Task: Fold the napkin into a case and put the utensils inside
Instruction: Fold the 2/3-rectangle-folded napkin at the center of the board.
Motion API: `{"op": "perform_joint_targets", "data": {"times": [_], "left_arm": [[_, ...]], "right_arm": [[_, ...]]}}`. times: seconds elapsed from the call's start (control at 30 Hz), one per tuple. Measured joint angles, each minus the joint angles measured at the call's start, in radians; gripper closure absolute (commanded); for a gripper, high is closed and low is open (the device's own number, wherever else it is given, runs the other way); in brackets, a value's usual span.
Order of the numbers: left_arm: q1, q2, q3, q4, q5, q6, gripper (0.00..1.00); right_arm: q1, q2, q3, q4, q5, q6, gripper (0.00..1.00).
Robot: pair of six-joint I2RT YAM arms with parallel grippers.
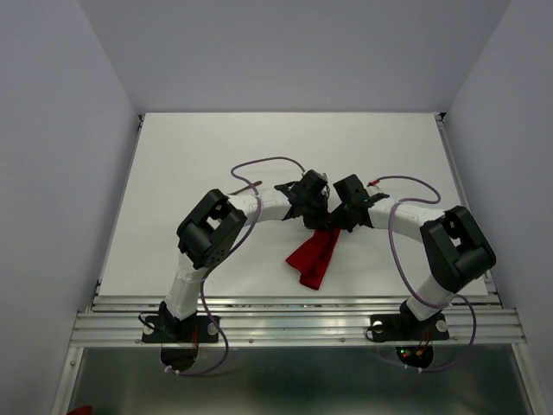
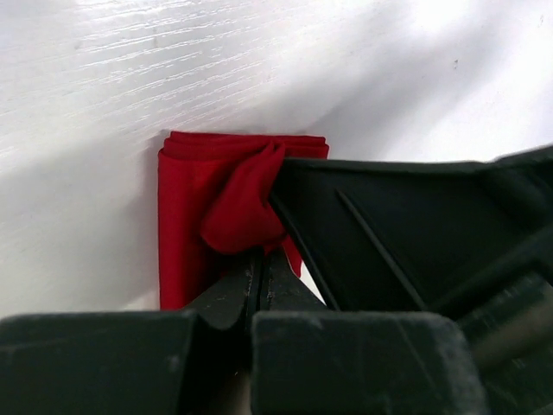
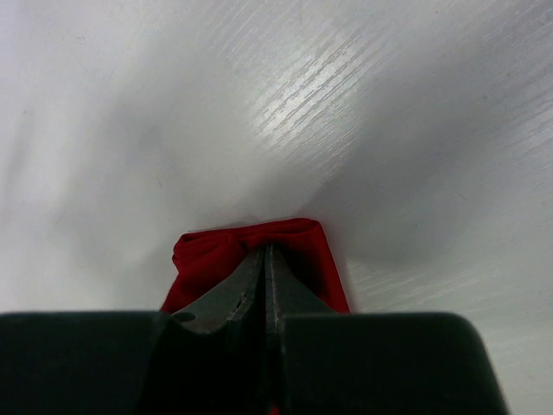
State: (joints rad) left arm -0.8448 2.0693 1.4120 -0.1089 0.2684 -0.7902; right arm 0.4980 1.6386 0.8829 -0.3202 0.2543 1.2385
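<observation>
My right gripper pinches the napkin's top end mid-width, close beside my left gripper, so it should open and take that end's outer corner (image 3: pixel 312 232).
The red napkin (image 1: pixel 314 258) is folded into a narrow strip. It trails from the two grippers toward the table's near edge, its top end lifted and bunched. My left gripper (image 1: pixel 316 216) is shut on a bunched fold at that end (image 2: pixel 246 212), fingertips pressed together (image 2: pixel 262 259). My right gripper (image 1: pixel 338 221) is shut on the same end from the other side, with the napkin (image 3: pixel 294 238) puckered round its tips (image 3: pixel 266 252). The two grippers nearly touch; the right one's black body (image 2: pixel 406 233) covers the right side of the left wrist view. The utensils are hidden, save perhaps a thin brown sliver (image 1: pixel 243 186) by the left arm.
The white table (image 1: pixel 190 156) is walled at the back and both sides. A metal rail (image 1: pixel 294 324) runs along the near edge, where both arm bases stand. Purple cables (image 1: pixel 259 162) loop above each arm.
</observation>
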Motion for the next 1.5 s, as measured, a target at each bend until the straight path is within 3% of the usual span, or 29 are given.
{"op": "perform_joint_targets", "data": {"times": [0.27, 0.47, 0.57, 0.6, 0.67, 0.8, 1.17, 1.5], "left_arm": [[0.000, 0.029, 0.004, 0.023, 0.025, 0.000, 1.00], [0.000, 0.029, 0.005, 0.023, 0.023, 0.043, 1.00], [0.000, 0.029, 0.010, 0.022, 0.014, 0.069, 1.00], [0.001, 0.029, 0.010, 0.022, 0.013, 0.075, 1.00], [0.002, 0.029, 0.010, 0.023, 0.014, 0.090, 1.00], [0.002, 0.029, 0.010, 0.026, 0.018, 0.113, 1.00], [0.002, 0.029, 0.010, 0.037, 0.051, 0.264, 1.00], [0.002, 0.029, -0.002, 0.066, 0.083, 0.338, 1.00]], "right_arm": [[0.000, -0.008, -0.004, -0.003, 0.000, -0.003, 0.88], [0.000, -0.081, -0.042, -0.045, 0.002, -0.024, 0.79], [0.000, -0.156, -0.069, -0.067, 0.008, -0.040, 0.65], [0.000, -0.197, -0.080, -0.073, 0.016, -0.049, 0.50], [0.000, -0.261, -0.090, -0.073, 0.029, -0.067, 0.33], [0.000, -0.356, -0.101, -0.072, 0.047, -0.133, 0.20], [-0.024, -0.279, -0.101, -0.053, -0.042, -0.282, 0.17], [-0.098, -0.236, -0.114, 0.012, -0.143, -0.320, 0.17]]}}
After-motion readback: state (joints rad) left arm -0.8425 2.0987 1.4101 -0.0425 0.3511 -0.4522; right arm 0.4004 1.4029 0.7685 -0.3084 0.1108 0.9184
